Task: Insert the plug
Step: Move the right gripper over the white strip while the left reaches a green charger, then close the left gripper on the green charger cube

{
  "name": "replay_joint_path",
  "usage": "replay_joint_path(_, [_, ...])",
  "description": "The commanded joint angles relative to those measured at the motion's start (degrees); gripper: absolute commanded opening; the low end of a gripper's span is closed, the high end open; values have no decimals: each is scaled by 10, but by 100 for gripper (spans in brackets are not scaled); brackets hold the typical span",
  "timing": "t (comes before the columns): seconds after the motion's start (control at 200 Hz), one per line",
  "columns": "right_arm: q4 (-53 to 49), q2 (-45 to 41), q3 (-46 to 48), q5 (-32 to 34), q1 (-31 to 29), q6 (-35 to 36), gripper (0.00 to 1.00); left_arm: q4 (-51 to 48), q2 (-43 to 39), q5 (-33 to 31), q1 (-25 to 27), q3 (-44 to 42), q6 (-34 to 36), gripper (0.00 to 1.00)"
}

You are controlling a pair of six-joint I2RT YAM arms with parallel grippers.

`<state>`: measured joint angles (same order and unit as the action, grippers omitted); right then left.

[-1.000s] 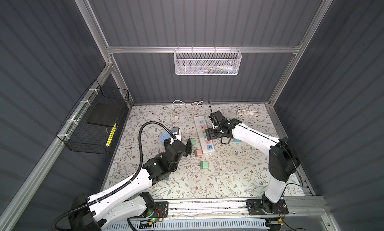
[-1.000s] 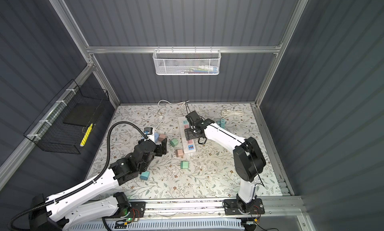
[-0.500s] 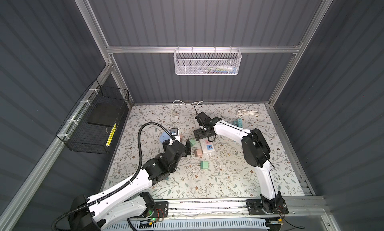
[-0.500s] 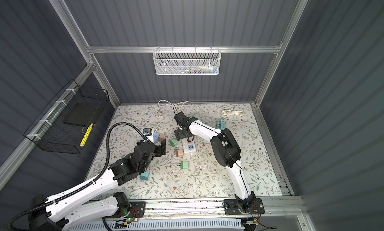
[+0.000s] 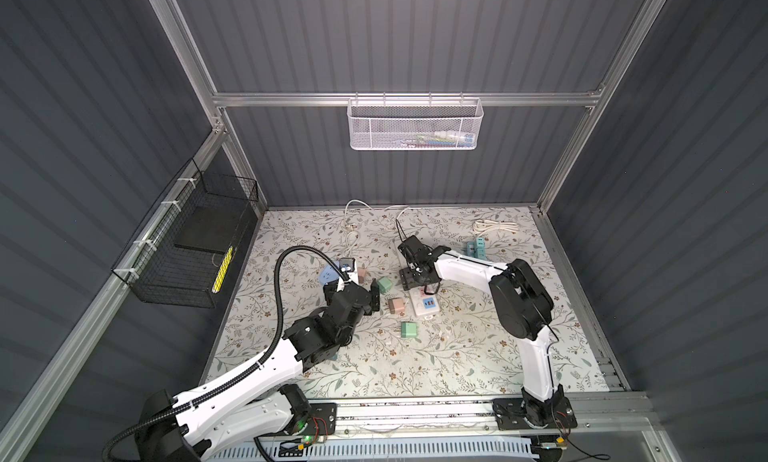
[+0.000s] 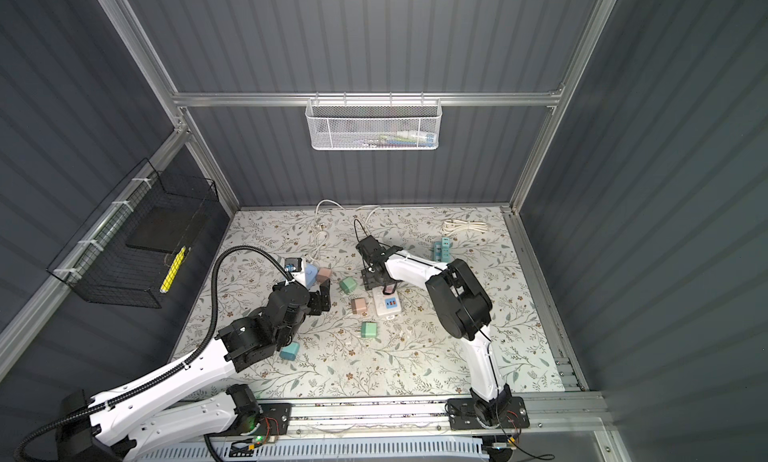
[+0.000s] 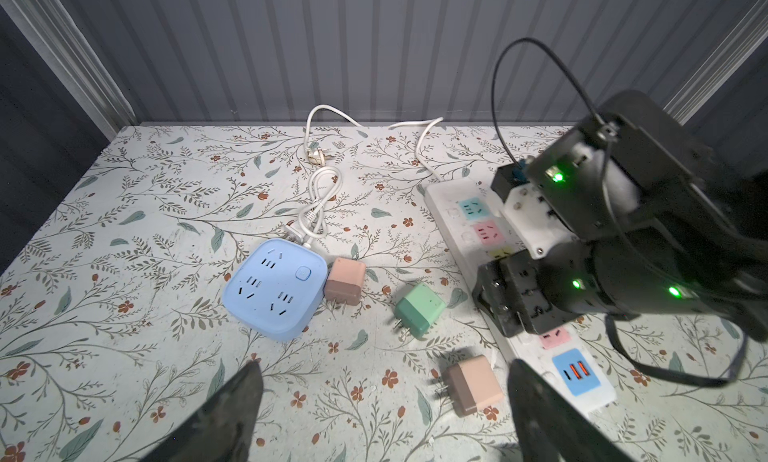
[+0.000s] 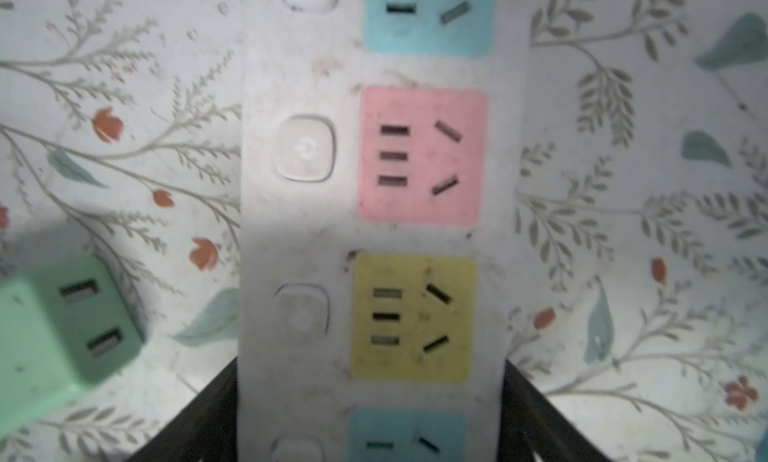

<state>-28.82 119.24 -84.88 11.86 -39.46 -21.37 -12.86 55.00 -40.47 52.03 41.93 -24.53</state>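
Note:
I should next close my left gripper on the sides of the near green plug [image 5: 409,330], the one nearest to the USB end of the white power strip.
A white power strip [image 5: 424,305] with pink, yellow and blue sockets lies mid-table. My right gripper [image 8: 370,381] stands over it, and its black fingers [image 8: 199,431] press both long edges of the strip [image 8: 299,231] beside the yellow socket. Loose plugs lie left of the strip: a green plug [image 5: 384,284], a pink plug [image 5: 397,305] and another green plug [image 5: 408,329]. My left gripper [image 7: 384,381] hovers open and empty over bare table. The pink plug [image 7: 473,383] lies just inside one of its fingers, and the green plug [image 7: 419,310] lies farther ahead.
A blue square socket hub [image 7: 274,289] with a white cable has a second pink plug [image 7: 345,281] against its side. A light blue plug [image 6: 289,351] lies by my left arm. Teal blocks [image 5: 476,248] and a coiled white cable [image 5: 494,227] sit at the back right.
My right arm has folded at the elbow. Its gripper has come left and nearer along the strip, and its jaws have closed in on the strip's edges. The left arm has hardly moved.

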Motion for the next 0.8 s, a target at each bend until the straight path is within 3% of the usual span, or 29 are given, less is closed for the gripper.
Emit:
replay_joint_path(0.0, [23,-57,75,24,0,-33,74,1,9,11,-5,-5,-2,92])
replay_joint_path(0.165, [53,-148,205,22,-1,-83,77,13,56,66,-4,-1,4,89])
replay_joint_path(0.31, [62,-201,266,-4,-3,-105,83,11,110,115,-4,14,21,87])
replay_joint_path(0.525, [40,-257,270,2,-3,-88,94,-15,234,141,-4,74,46,87])
replay_joint_path(0.795, [-1,-332,258,24,-1,-35,95,-129,400,162,-5,204,99,83])
